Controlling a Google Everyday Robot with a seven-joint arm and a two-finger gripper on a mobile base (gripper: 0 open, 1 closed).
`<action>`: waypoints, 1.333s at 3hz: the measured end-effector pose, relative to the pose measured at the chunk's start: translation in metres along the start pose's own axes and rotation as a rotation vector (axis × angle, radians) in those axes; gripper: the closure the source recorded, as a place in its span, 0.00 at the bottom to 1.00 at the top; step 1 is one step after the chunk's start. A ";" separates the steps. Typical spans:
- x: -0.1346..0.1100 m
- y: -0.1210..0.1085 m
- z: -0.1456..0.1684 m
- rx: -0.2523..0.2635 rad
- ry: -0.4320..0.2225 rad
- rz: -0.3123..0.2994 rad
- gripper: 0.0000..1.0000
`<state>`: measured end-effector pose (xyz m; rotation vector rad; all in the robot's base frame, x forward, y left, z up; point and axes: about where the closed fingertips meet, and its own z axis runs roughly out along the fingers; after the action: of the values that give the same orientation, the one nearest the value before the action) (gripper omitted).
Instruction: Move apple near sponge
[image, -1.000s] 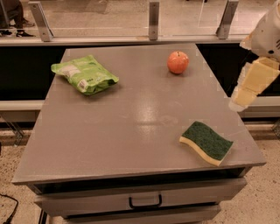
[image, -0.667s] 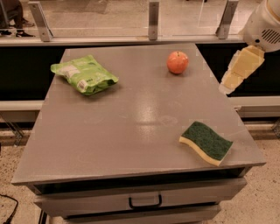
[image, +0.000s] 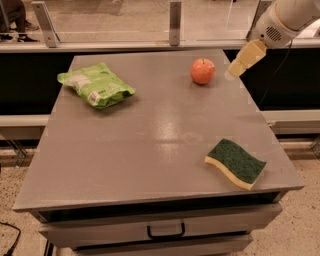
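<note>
The gripper closes next on the upper side of the apple (image: 207, 67), around the half facing away from the light-green snack bag.
The orange-red apple (image: 202, 71) sits upright at the far right of the grey table (image: 150, 135). The sponge (image: 236, 163), dark green on top with a pale yellow base, lies near the front right corner, well apart from the apple. My gripper (image: 238, 65), with pale yellow fingers, hangs from the white arm at the upper right, just right of the apple and a little above the table's right edge. It holds nothing.
A crinkly light-green snack bag (image: 95, 85) lies at the far left of the table. A drawer with a handle (image: 166, 231) is below the front edge. A railing with metal posts (image: 175, 22) runs behind the table.
My gripper has moved toward the table's far side and to the left, from beside the table's right edge toward the apple. The apple, sponge and bag have not moved.
</note>
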<state>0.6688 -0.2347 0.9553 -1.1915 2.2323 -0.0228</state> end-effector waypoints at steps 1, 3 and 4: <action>-0.013 -0.017 0.039 -0.024 -0.023 0.068 0.00; -0.035 -0.025 0.099 -0.085 -0.046 0.179 0.00; -0.042 -0.021 0.117 -0.114 -0.053 0.218 0.00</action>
<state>0.7624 -0.1851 0.8869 -0.9874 2.3296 0.2237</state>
